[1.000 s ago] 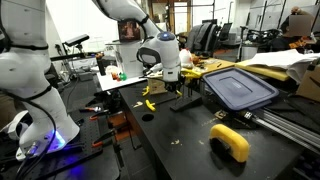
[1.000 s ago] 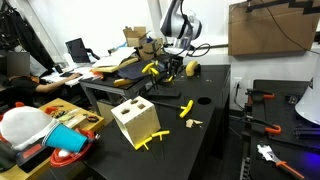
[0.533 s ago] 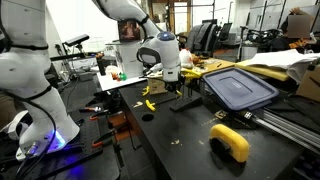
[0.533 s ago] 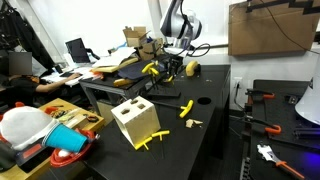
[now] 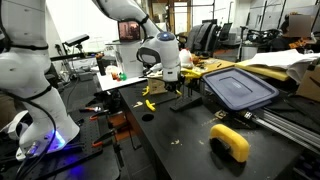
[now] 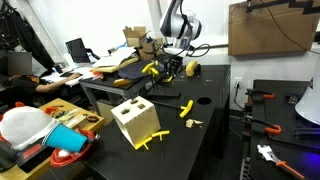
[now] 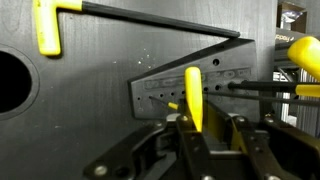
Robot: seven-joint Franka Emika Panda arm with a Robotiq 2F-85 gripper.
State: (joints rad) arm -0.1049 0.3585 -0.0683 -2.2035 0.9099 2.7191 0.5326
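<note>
My gripper is going to release the yellow-handled hex key standing in the grey rack with small holes (image 5: 176, 105) (image 7: 184, 92).
In the wrist view my gripper (image 7: 205, 125) is shut on a yellow-handled hex key (image 7: 192, 95). The handle stands between the fingers and points at a grey rack (image 7: 235, 85) with rows of small holes. A second key with a yellow handle (image 7: 300, 55) sits in the rack on the right. In both exterior views the gripper (image 5: 170, 80) (image 6: 172, 68) hangs low over the far part of the black table, right above the rack.
A loose yellow T-handle key (image 7: 47, 25) and a round table hole (image 7: 12, 80) lie to the left. Another yellow object (image 5: 230, 142) is on the table, with a dark blue bin lid (image 5: 240, 88) at its side. A wooden block (image 6: 135, 122) stands near the front.
</note>
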